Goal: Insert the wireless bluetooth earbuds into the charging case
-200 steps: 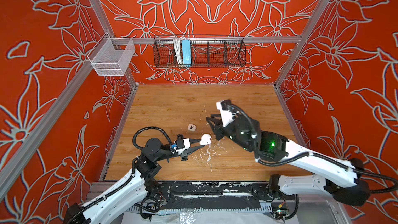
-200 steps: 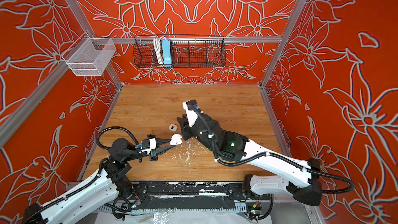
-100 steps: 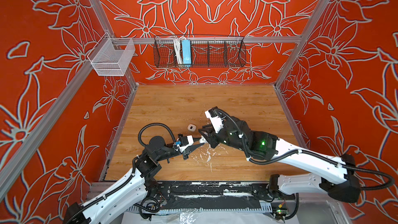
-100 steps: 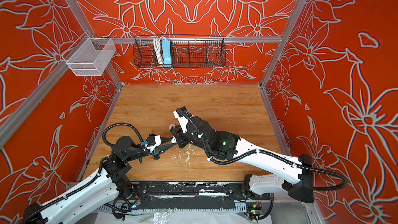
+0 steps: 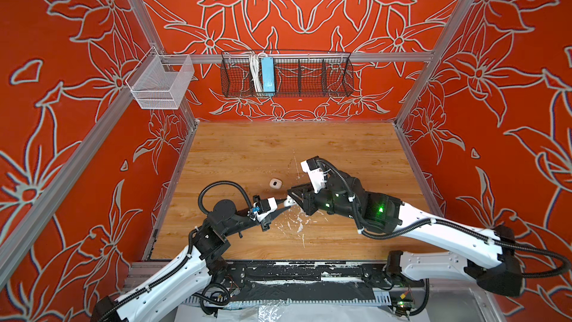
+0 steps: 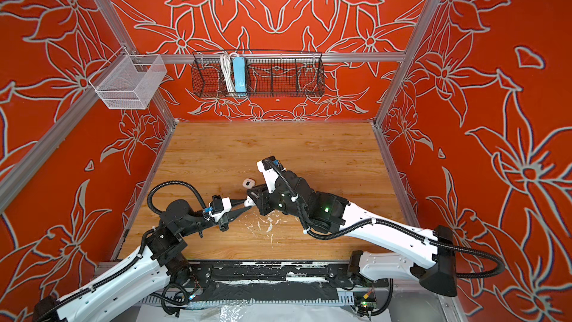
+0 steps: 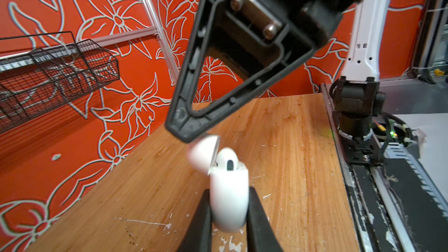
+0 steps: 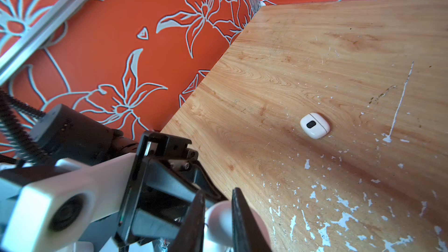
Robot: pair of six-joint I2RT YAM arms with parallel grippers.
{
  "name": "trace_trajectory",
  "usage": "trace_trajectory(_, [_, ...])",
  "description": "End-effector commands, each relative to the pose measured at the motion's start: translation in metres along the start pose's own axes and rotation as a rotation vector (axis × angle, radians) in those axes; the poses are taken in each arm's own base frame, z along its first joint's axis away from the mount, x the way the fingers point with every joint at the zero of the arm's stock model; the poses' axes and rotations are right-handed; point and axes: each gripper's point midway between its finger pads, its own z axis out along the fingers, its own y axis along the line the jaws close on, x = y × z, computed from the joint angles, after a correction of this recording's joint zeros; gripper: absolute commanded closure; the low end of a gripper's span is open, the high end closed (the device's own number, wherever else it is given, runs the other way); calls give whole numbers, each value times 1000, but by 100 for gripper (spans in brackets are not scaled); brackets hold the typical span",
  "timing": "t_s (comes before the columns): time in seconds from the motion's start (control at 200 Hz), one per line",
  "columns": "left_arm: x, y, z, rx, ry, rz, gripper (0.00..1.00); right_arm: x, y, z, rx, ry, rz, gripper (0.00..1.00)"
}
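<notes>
My left gripper is going to set the white charging case, now held upright above the table, down on the wood at the back of the white paint flecks (image 5: 300, 195).
In the left wrist view my left gripper (image 7: 229, 191) is shut on the body of the white charging case (image 7: 229, 204), held upright above the table. Its lid (image 7: 202, 153) stands open and blurred. One of the wireless bluetooth earbuds (image 7: 228, 160) sits in the case's mouth. My right gripper (image 8: 218, 190) hovers over the lid, one fingertip (image 7: 189, 129) touching the lid's top. Its jaws stand a narrow gap apart with nothing gripped. A small white object with a black spot (image 8: 314, 125) lies on the wood behind the grippers, seen in both top views (image 5: 275, 183) (image 6: 247, 183).
White paint flecks (image 5: 298, 224) mark the wooden table (image 5: 340, 150) in front of the grippers. A black wire basket (image 5: 288, 74) hangs on the orange back wall and a white mesh basket (image 5: 161, 83) on the left wall. A black rail (image 5: 294, 271) runs along the front edge.
My right gripper has come down and to the left from behind the case onto its lid, and its jaws have narrowed. The left gripper has kept hold of the case, shifting only slightly.
</notes>
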Motion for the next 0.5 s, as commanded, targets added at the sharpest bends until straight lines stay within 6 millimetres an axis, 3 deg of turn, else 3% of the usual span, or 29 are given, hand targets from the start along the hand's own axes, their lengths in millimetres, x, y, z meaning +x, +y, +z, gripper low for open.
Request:
trace_trajectory(0.0, [-35, 27, -5, -142, -111, 110, 100, 37, 7, -4, -68, 137, 62, 78])
trace_trajectory(0.125, [-33, 27, -5, -150, -116, 136, 100, 33, 6, -15, -61, 114, 59, 78])
trace_trajectory(0.27, [-30, 31, -2, -153, -85, 70, 100, 15, -16, -35, 77, 37, 2, 78])
trace_trajectory(0.39, [-7, 60, 3, -301, -2, -258, 100, -7, -51, -57, 288, -54, -59, 76])
trace_trajectory(0.495, [28, 69, 10, -383, 38, -569, 100, -21, -84, -68, 439, -110, -63, 69])
